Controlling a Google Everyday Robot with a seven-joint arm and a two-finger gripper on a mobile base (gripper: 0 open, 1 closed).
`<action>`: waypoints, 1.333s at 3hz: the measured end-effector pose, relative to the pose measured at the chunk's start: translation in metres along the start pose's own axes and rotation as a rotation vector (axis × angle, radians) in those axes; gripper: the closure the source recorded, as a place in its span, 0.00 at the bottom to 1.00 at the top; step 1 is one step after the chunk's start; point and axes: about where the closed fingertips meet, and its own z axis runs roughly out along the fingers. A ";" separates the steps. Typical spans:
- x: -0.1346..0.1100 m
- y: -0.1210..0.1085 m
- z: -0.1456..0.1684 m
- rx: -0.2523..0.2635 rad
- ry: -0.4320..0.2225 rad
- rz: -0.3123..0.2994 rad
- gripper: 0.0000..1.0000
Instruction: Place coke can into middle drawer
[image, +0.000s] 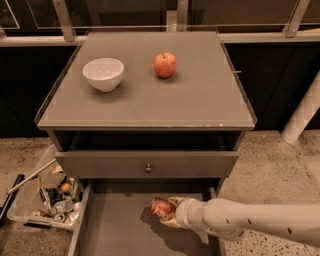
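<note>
The robot's gripper will let go of the coke can, now just above that floor, on the open middle drawer's grey bottom (157, 212), roughly in front of the round knob.
The coke can (161, 207), red-orange with a silver end, is held in my gripper (169, 212) over the open middle drawer (115, 231). The gripper is shut on the can and reaches in from the right on a cream arm. The can sits just above the drawer's grey floor, right of centre, with its shadow right beneath it. The drawer is pulled out below the closed drawer front with a round knob (148, 167).
A white bowl (103, 73) and a red-orange apple (165, 64) stand on the cabinet top (200, 100). A clear bin of trash (47, 202) lies on the floor to the left. A white post (302, 115) stands at the right.
</note>
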 end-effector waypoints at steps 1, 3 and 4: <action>0.006 -0.001 0.023 0.006 -0.035 0.013 1.00; 0.019 0.006 0.052 -0.006 -0.066 0.029 1.00; 0.027 0.006 0.061 -0.009 -0.066 0.042 0.82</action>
